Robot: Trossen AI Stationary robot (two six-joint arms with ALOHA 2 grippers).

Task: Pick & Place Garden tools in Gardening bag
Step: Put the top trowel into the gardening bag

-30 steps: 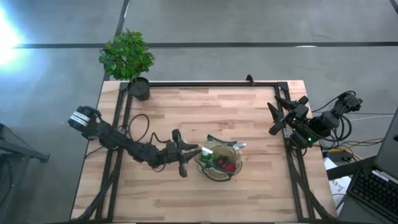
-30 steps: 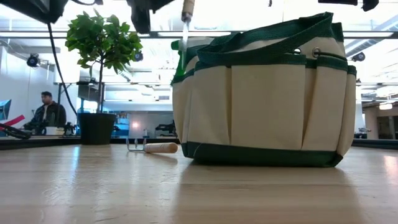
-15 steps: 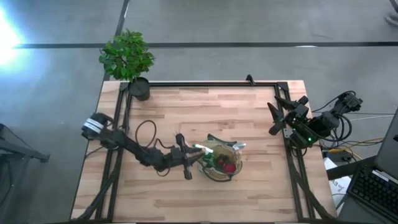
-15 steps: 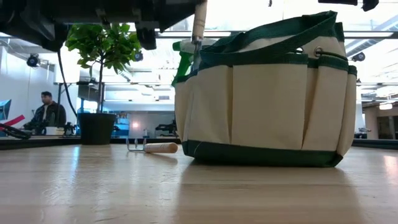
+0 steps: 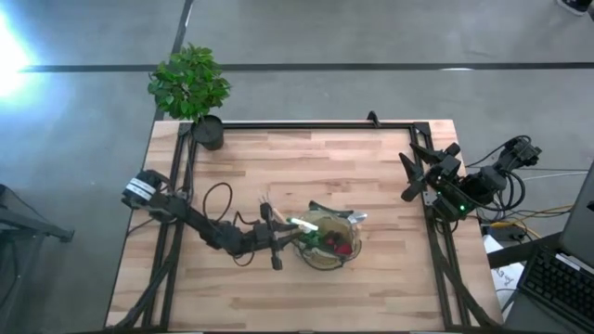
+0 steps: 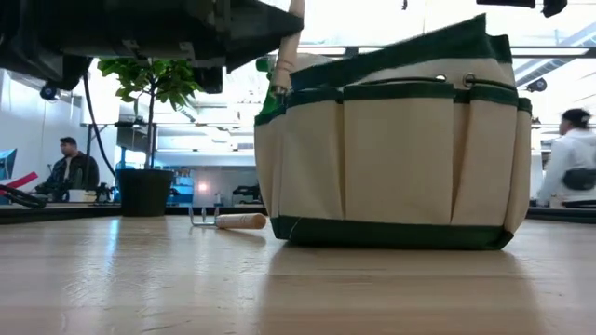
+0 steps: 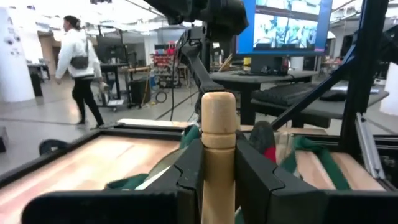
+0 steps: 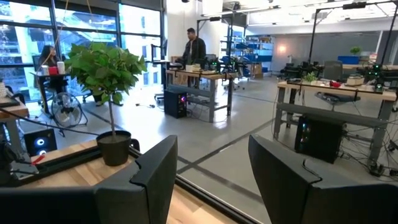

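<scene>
Next, my left gripper releases the wooden-handled tool inside the gardening bag [image 5: 301, 240] next to the green spray bottle.
The tan gardening bag [image 5: 330, 243] with green trim stands at the table's middle and fills the low view [image 6: 391, 140]. A red glove [image 5: 342, 248] and a green spray bottle [image 6: 276, 86] sit inside it. My left gripper [image 5: 281, 236] is at the bag's left rim, shut on a wooden-handled metal tool [image 6: 291, 45] whose metal end [image 5: 303, 224] reaches into the bag. A small wooden-handled rake [image 6: 229, 221] lies flat on the table left of the bag. My right gripper [image 5: 419, 174] waits open at the table's right edge. My left gripper pinches the tool's wooden handle [image 7: 219, 163] between its two fingers, a little below the handle's rounded free end [image 7: 219, 102]. The fingers come level from the table's left and lie across the handle. The tool hangs nearly upright, handle up, its metal end down inside the bag.
A leafy potted plant [image 5: 190, 85] in a black pot [image 6: 144, 192] stands at the table's far left corner. A black frame rail [image 5: 306, 124] runs along the far edge. People show in the room beyond the table.
My left gripper has gone down at the bag's rim. The tool it holds has sunk with it: its handle stands lower at the bag's rim and its metal end has gone into the bag.
</scene>
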